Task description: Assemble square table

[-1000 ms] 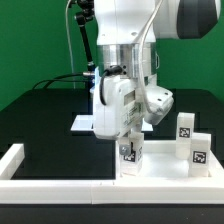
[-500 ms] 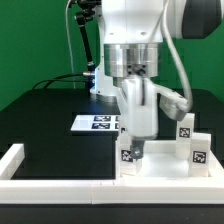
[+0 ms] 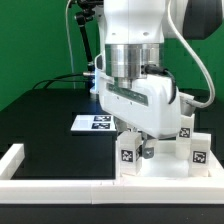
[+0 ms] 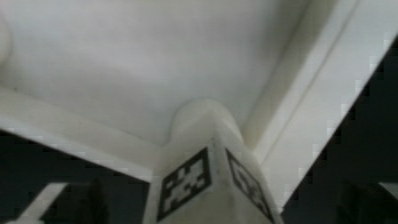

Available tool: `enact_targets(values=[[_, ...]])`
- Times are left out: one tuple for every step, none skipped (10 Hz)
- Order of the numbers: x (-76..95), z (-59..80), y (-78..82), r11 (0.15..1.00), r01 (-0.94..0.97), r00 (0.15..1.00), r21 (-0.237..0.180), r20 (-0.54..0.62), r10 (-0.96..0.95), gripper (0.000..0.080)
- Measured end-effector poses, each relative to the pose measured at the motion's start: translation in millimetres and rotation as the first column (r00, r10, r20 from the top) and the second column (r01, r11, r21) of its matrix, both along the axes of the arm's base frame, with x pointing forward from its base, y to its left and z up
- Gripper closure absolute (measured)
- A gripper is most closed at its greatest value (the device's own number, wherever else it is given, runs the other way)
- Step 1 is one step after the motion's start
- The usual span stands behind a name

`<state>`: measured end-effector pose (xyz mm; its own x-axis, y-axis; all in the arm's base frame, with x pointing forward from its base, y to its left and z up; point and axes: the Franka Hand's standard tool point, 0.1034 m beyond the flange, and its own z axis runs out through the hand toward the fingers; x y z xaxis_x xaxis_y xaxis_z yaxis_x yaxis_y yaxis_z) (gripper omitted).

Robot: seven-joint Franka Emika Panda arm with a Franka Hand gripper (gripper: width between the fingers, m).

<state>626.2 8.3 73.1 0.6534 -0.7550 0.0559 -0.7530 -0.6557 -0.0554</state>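
Observation:
My open gripper will turn square to the leg and close on its flat sides [image 4: 183, 184] before screwing it, because the leg's edge sits crooked between the fingers.
The white square tabletop [image 3: 163, 172] lies at the front on the exterior view's right, and its flat face [image 4: 143, 60] and raised rim [image 4: 317, 90] fill the wrist view. A short white leg [image 3: 127, 149] with black-and-white tags stands upright at the tabletop's near corner on the exterior view's left. My gripper [image 3: 136, 153] reaches straight down and is open around this leg [image 4: 201, 165], which sits centred between the dark fingers [image 4: 50, 205]. Two more tagged legs [image 3: 185, 127] [image 3: 197, 150] stand on the exterior view's right of the tabletop.
The marker board [image 3: 92, 122] lies on the black table behind the arm. The long white low wall [image 3: 60, 184] runs along the front, with an end block [image 3: 14, 154] on the exterior view's left. Cables hang behind the arm.
The wrist has turned about its vertical axis over the same corner. The leg has stayed upright between the jaws and its tag faces now sit at an angle to them.

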Motion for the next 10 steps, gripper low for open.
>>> enact_targets(values=[[1.4,1.0,-5.5,0.992,-0.127,0.992,-0.013,0.003,0.127,0.015],[1.6,1.2,-6.5,0.983,-0.18,0.984,-0.018,0.003,0.18,0.015],[1.6,1.1,-5.6,0.986,-0.168,0.986,-0.016,0.004,0.168,0.0196],[1.6,1.1,-5.9,0.989,-0.149,0.989,-0.015,0.004,0.15,0.0196],[1.6,1.1,-6.1,0.99,-0.138,0.99,-0.014,0.004,0.138,0.0345],[1.6,1.1,-5.9,0.994,-0.105,0.994,-0.011,0.005,0.105,0.0483],[1.5,1.0,-5.9,1.0,0.005,1.0,0.0,0.006,-0.005,0.0509],[1.2,0.8,-6.2,0.998,0.068,0.998,0.005,0.006,-0.068,0.0509],[1.0,0.7,-6.5,0.993,0.118,0.993,0.009,0.005,-0.118,0.0509],[0.6,0.4,-7.0,0.98,0.198,0.98,0.015,0.003,-0.198,0.0509]])
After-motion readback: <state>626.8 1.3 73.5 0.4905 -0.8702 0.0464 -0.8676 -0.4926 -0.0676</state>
